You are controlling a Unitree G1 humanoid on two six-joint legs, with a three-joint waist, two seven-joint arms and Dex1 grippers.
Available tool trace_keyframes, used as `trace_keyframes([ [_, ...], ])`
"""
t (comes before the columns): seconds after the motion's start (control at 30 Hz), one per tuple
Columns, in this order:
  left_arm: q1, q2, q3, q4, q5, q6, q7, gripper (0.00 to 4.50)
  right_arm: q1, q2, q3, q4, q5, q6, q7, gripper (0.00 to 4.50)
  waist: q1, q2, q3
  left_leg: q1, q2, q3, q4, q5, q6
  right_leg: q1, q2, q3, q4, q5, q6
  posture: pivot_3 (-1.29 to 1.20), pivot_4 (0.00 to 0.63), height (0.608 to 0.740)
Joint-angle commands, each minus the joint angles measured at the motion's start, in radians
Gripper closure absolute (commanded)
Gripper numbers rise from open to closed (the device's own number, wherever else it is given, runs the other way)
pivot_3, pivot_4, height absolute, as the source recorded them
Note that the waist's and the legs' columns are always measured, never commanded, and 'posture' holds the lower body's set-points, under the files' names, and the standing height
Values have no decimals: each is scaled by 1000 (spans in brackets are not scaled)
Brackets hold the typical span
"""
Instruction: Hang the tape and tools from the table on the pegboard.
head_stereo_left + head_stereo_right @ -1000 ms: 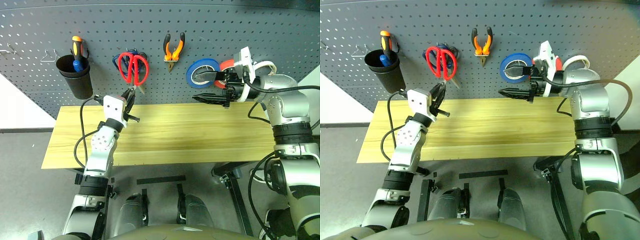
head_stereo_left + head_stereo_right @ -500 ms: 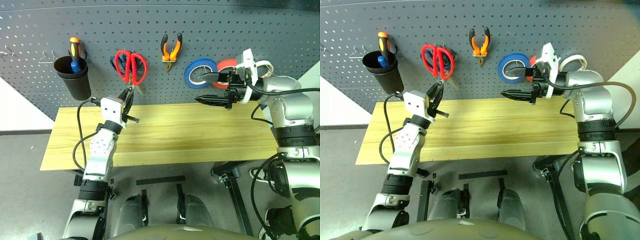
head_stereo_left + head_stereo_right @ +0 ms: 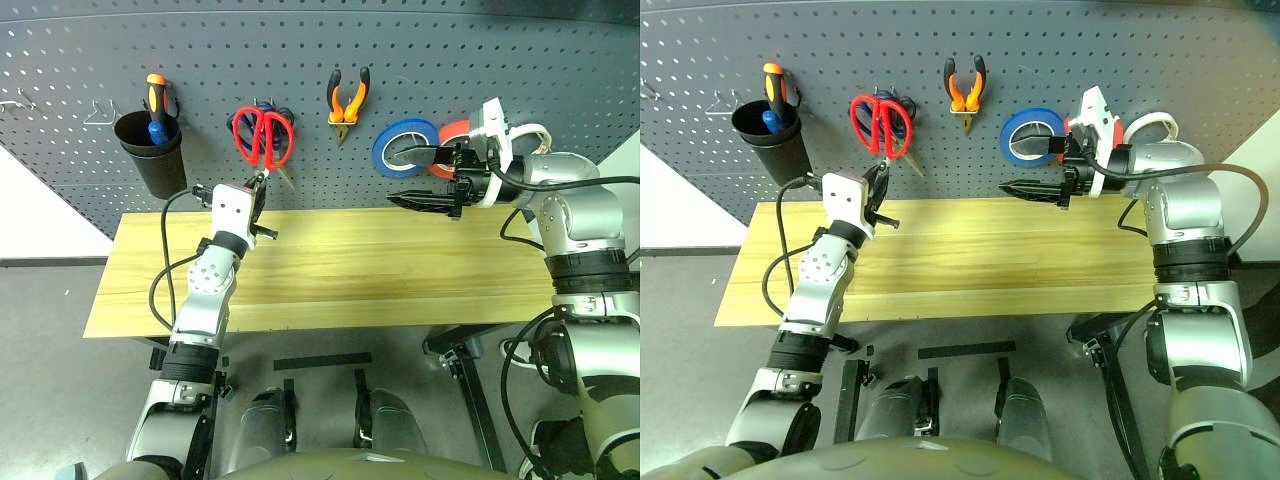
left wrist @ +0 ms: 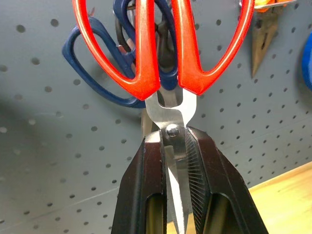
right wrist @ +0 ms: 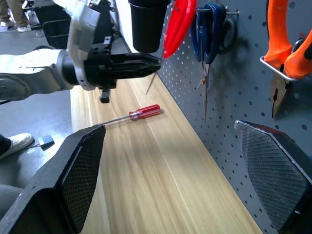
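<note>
Next, my left gripper releases the red-handled scissors on the hook (image 3: 273, 148) (image 4: 165, 80), in front of the blue-handled scissors.
The red-handled scissors (image 4: 141, 58) stand handles-up against the pegboard (image 3: 500, 50), over the blue-handled scissors (image 4: 87, 63) on their hook. My left gripper (image 3: 258, 190) is shut on the red scissors' blades just below the pivot. Orange-and-black pliers (image 3: 347, 97) and the blue tape (image 3: 405, 146) hang on the board. My right gripper (image 3: 412, 176) is open beside the tape, its upper finger in front of the tape's hole. A red-handled screwdriver (image 5: 141, 113) lies on the table (image 3: 380, 270) below my left gripper.
A black cup (image 3: 150, 155) with an orange-and-blue screwdriver (image 3: 152, 100) hangs at the board's left, beside bare hooks (image 3: 95, 110). A red roll (image 3: 452, 133) and a cream-white roll (image 3: 535, 135) hang behind my right gripper.
My left gripper has edged slightly toward the pegboard with the red scissors in it. The right arm has stayed put. The head view has wobbled a little.
</note>
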Motion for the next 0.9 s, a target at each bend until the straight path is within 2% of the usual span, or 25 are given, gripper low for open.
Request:
trace_keyframes([
  [0.03,-25,-2,-16,5,6,-35,-14,4254,1,-21,-21,-60,14,7,-8,0,-2,0,0,0,0,0,0,0,0,0,0,0,0,0,0,-52,111,732],
  [0.33,65,-15,-2,-130,-24,-105,-22,4254,26,-31,-25,-97,21,23,-17,0,-9,0,-4,0,0,0,0,0,0,0,0,0,0,0,0,-53,113,732],
  [0.53,132,-1,-14,-224,-9,-56,-29,4254,22,-25,-21,-91,19,20,-16,0,-22,0,-5,0,0,0,0,0,0,0,0,0,0,0,0,-41,114,732],
  [0.9,23,4,-21,-71,54,26,18,4254,3,-17,-14,-77,15,18,-14,0,-22,0,-7,1,0,0,0,0,0,1,0,0,0,0,0,-42,107,732],
])
